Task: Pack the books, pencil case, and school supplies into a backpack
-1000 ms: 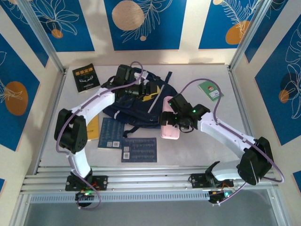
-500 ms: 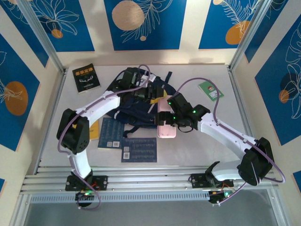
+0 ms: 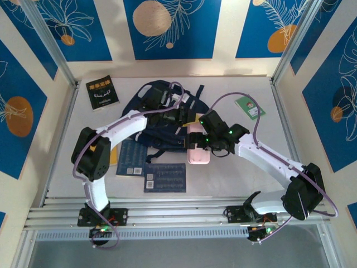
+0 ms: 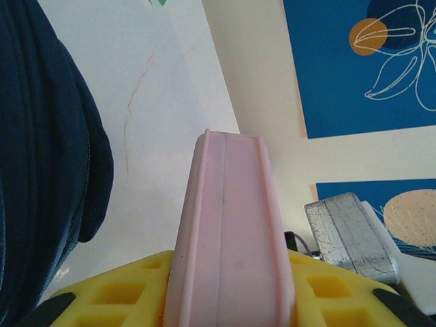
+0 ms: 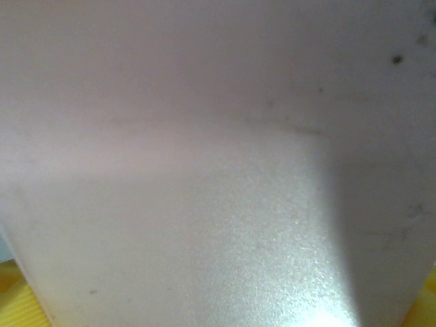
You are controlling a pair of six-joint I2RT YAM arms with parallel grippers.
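Observation:
I can see my right gripper is holding the pencil case across its broad side, so I should keep the pencil case's far end in my left gripper while my right gripper takes the pencil case's near end point(image 3: 198, 158).
The pale pink pencil case point(image 3: 198, 153) is held up over the right side of the navy backpack point(image 3: 159, 120), near the table's middle. My right gripper point(image 3: 202, 135) is shut across its broad side. In the right wrist view the pencil case point(image 5: 218, 170) takes up nearly the whole frame. My left gripper point(image 3: 188, 115) reaches over the backpack and is shut on the case's far end. Its yellow fingers point(image 4: 116, 293) press both sides of the pencil case point(image 4: 228, 225). One black book point(image 3: 101, 92) lies at the back left. Two blue books point(image 3: 165, 177) lie in front of the backpack.
A green booklet point(image 3: 249, 106) lies at the back right. A yellow book point(image 3: 112, 153) shows partly under the left arm. Metal frame posts stand at the table's left and right edges. The backpack point(image 4: 41, 170) bulges close on the left of the left wrist view.
The left arm swung right from above the backpack to the pencil case, and its jaws closed on it. The pencil case shifted slightly left with the right gripper.

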